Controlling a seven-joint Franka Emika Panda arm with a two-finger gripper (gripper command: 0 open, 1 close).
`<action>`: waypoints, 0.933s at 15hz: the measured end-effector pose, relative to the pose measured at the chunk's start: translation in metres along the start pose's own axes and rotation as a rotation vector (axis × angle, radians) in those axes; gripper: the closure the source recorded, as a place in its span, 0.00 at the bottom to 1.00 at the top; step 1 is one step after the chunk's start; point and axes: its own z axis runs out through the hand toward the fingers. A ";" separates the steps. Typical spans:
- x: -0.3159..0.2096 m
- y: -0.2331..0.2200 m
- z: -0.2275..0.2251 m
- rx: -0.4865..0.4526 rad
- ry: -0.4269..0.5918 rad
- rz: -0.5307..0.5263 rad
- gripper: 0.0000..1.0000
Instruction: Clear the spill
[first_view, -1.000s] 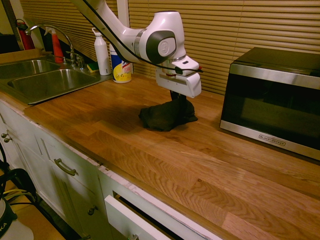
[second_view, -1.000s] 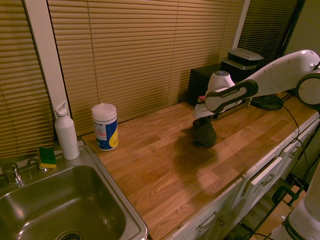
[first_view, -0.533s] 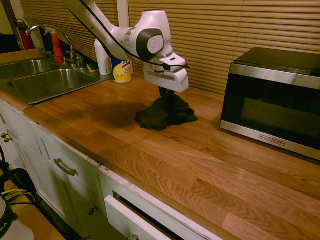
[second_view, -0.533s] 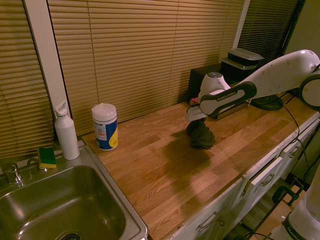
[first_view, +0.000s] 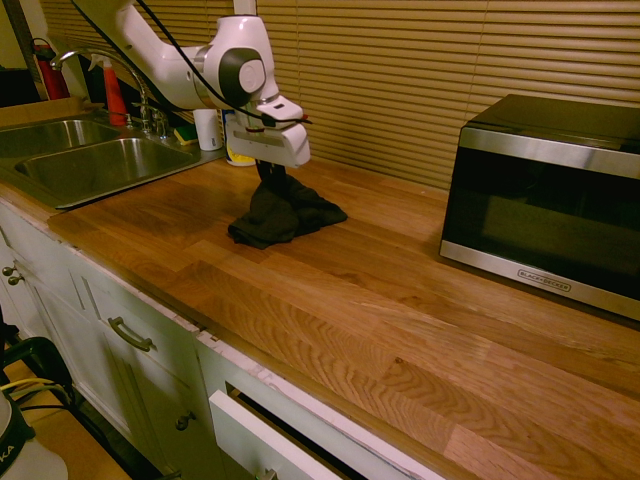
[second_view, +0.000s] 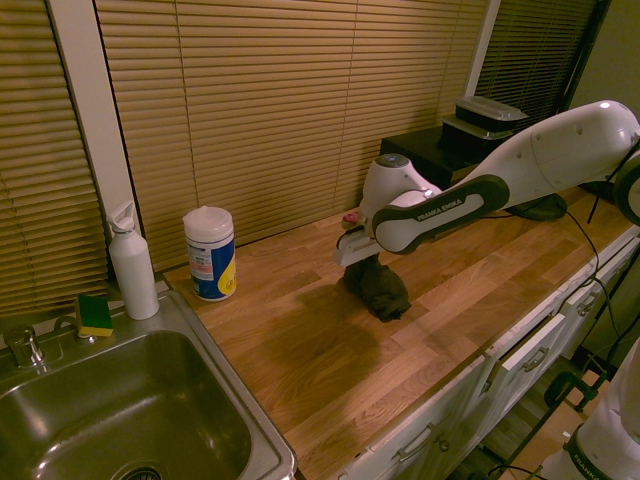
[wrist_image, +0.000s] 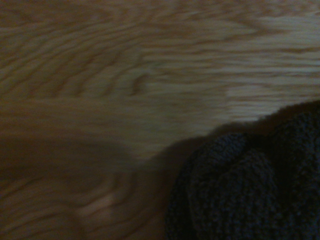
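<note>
Next, my gripper lets go of the cloth on the bare wood (first_view: 206, 192) beside the steel sink, in front of the wipes canister.
A crumpled dark grey-black cloth (first_view: 280, 212) lies on the wooden countertop (first_view: 400, 310), with its top pulled up into a peak. My gripper (first_view: 270, 172) stands straight above it, shut on that peak. From the other side the cloth (second_view: 378, 287) trails out beneath the gripper (second_view: 362, 265). Close up, the wrist view shows the cloth's knitted edge (wrist_image: 250, 190) against bare wood grain. The spill is out of view: no dark drops show on the wood around the cloth.
A black and silver microwave (first_view: 550, 200) stands at the counter's right end. A steel sink (first_view: 90, 160) is set in at the left, with a wipes canister (second_view: 210, 253), a white bottle (second_view: 132, 262) and a sponge (second_view: 95, 314) behind it.
The arm has dragged the cloth along the counter away from the microwave and toward the sink. The gripper has stayed shut on it throughout.
</note>
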 end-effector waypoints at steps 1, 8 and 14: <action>-0.017 -0.009 -0.002 -0.002 -0.008 -0.019 1.00; -0.113 -0.069 -0.026 0.016 -0.033 -0.115 1.00; -0.147 -0.106 -0.028 0.029 -0.055 -0.142 1.00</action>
